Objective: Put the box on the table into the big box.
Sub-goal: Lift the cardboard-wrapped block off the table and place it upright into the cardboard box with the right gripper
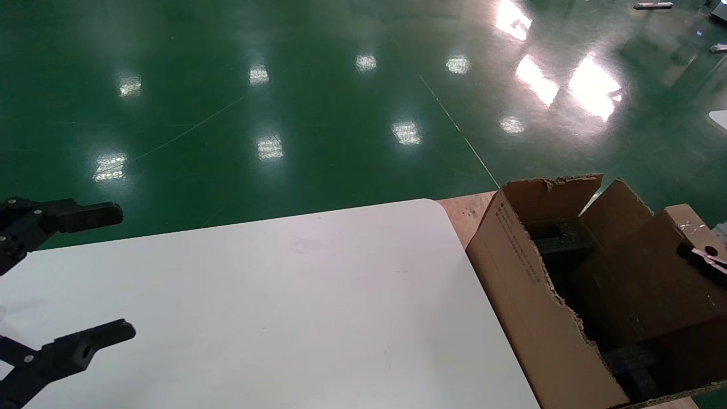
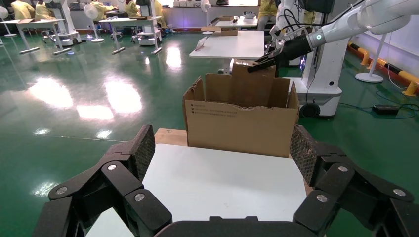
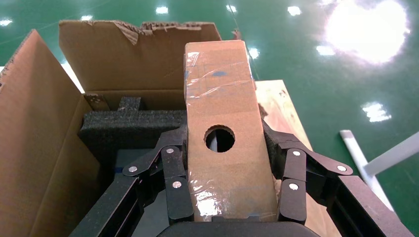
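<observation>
My right gripper is holding the box. It will let go of it between the black foam blocks inside the big box [image 1: 605,304], along its far side.
My right gripper [image 3: 226,148] is shut on the box [image 3: 221,113], a small brown taped carton with a round hole, pinched between both fingers. It hangs over the open big box [image 3: 34,138], above the black foam blocks [image 3: 131,126]. In the head view the box [image 1: 642,284] sits partly inside the big box [image 1: 534,289], at the right end of the table [image 1: 295,307], with one right finger [image 1: 701,258] showing. My left gripper [image 1: 105,272] stands open over the table's left end, holding nothing. In the left wrist view it [image 2: 222,148] faces the big box [image 2: 237,123].
The big box stands on a wooden board [image 1: 463,213] next to the table's rounded corner. Green glossy floor [image 1: 318,102] lies beyond the table. In the left wrist view, other white tables [image 2: 232,44] and a white robot base [image 2: 321,84] stand farther off.
</observation>
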You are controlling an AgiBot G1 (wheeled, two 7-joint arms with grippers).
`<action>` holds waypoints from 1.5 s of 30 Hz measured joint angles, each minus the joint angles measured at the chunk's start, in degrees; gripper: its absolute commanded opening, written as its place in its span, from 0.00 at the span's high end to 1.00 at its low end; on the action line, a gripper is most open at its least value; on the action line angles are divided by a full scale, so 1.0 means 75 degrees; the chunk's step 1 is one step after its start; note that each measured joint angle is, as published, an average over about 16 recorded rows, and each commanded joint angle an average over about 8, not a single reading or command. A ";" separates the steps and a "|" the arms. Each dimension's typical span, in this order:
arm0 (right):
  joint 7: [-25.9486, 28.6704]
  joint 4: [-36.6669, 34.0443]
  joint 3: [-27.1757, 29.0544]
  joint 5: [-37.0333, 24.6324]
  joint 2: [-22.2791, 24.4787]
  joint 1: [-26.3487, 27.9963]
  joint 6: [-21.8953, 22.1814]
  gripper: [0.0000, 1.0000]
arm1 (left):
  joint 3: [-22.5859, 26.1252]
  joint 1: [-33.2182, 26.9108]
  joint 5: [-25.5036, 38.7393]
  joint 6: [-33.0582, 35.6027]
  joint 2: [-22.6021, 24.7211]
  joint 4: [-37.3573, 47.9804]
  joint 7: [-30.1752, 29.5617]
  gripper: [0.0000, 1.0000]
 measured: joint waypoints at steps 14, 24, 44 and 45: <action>-0.0005 -0.0299 -0.0312 -0.0137 -0.0373 0.0402 0.0234 1.00 | 0.0000 0.0000 0.0000 0.0000 0.0000 0.0000 0.0000 0.00; 0.0004 -0.0384 -0.0394 -0.0215 -0.0548 0.0453 0.0454 1.00 | 0.0000 0.0000 0.0000 0.0000 0.0000 0.0000 0.0000 0.00; -0.0002 -0.0012 -0.0204 -0.0257 -0.0620 -0.0029 0.1070 1.00 | 0.0001 0.0000 -0.0001 0.0000 0.0000 0.0000 0.0000 0.00; -0.0003 0.0019 -0.0186 -0.0255 -0.0615 -0.0068 0.1090 1.00 | 0.0001 0.0000 -0.0001 0.0000 0.0000 0.0000 0.0000 0.00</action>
